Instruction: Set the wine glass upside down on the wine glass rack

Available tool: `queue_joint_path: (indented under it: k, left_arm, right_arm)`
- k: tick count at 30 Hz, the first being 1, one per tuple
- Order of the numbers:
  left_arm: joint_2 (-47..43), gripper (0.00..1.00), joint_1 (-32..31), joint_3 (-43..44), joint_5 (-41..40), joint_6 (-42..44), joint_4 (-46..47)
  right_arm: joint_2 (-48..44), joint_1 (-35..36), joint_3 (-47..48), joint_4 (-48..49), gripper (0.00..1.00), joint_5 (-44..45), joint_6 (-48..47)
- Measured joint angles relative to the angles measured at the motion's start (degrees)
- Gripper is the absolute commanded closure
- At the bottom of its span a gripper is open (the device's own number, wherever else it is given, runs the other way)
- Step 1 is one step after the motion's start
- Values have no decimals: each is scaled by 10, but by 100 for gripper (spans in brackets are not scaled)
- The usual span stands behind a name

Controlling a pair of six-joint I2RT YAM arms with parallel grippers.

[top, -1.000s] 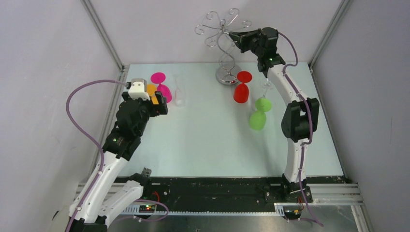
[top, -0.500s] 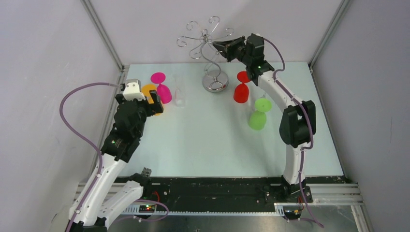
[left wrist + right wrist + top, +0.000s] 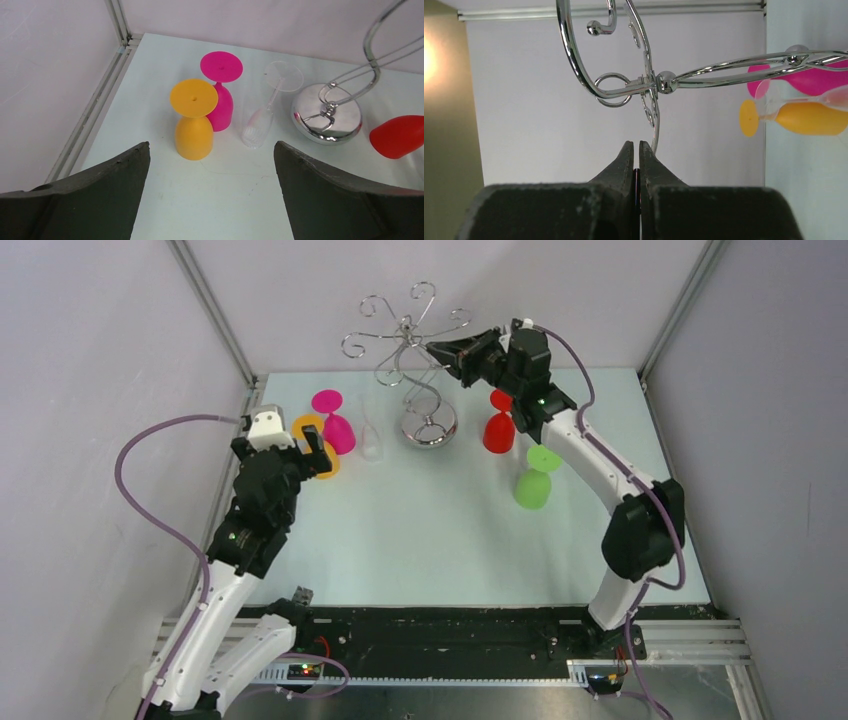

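Observation:
Next, the right gripper sets the chrome wine glass rack on the bare front middle of the table (image 3: 461,534).
The chrome wine glass rack (image 3: 428,425) stands at the back middle of the table, and it looks tilted. My right gripper (image 3: 432,348) is shut on one of its top wire arms (image 3: 659,82). Several wine glasses stand upside down on the table: orange (image 3: 194,120), pink (image 3: 221,90) and clear (image 3: 260,125) at the back left, red (image 3: 500,425) and green (image 3: 535,480) to the right of the rack. My left gripper (image 3: 211,149) hangs open just short of the orange glass, with nothing between its fingers.
The enclosure's walls and metal frame posts (image 3: 215,320) close in the table at the back and sides. The right arm's elbow (image 3: 640,535) hangs over the table's right part. The red glass sits close to the right forearm.
My right gripper has swung left and nearer, and the rack has come with it. The left gripper has shifted slightly left by the orange glass.

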Motion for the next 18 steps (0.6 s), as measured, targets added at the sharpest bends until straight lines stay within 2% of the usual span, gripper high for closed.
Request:
queue_joint_path:
  k: [10, 18]
  left_arm:
    - [-9, 2, 2, 0, -17, 0, 0]
    - [-9, 2, 6, 0, -21, 0, 0]
  right_arm:
    - [-170, 25, -137, -3, 100, 38, -28]
    - [-267, 57, -231, -10, 100, 72, -50]
